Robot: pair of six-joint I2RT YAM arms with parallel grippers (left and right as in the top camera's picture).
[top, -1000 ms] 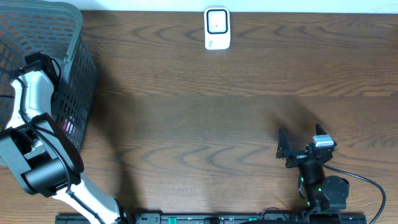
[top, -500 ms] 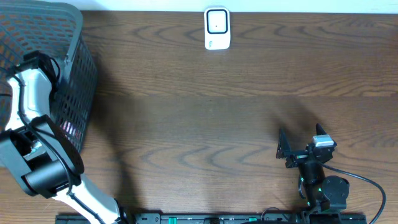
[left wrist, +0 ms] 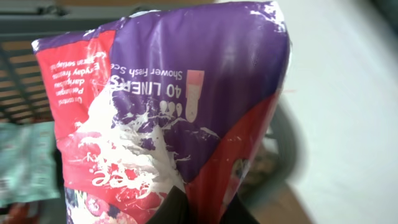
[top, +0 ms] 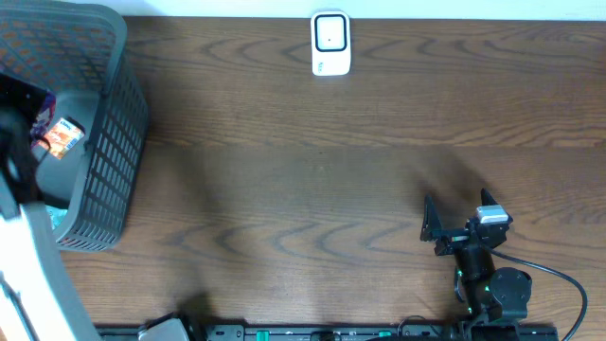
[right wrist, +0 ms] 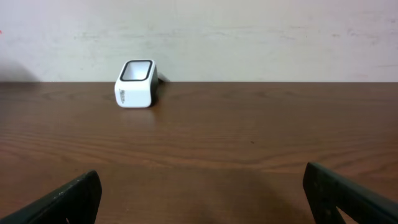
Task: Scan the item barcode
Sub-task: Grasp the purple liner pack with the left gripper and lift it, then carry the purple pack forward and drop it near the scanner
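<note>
The purple and red packet will leave my left gripper on the bare wood (top: 348, 152) before the white scanner.
A purple and red plastic packet (left wrist: 186, 106) with white lettering fills the left wrist view. My left gripper (left wrist: 202, 208) is shut on its lower edge. From overhead the packet (top: 55, 131) hangs over the dark mesh basket (top: 109, 142) at the far left, beside my blurred left arm. No barcode shows on the packet's visible face. The white scanner (top: 330, 43) stands at the table's far edge, and it also shows left of centre as the scanner (right wrist: 135, 83) in the right wrist view. My right gripper (top: 456, 210) rests open near the front right, holding nothing.
A teal item (top: 57, 216) lies in the basket's near corner. The basket rim (left wrist: 56, 26) runs behind the packet. A pale wall backs the table's far edge.
My left gripper has shut on the packet, and the arm has lifted it up from inside the basket. The right arm has not moved.
</note>
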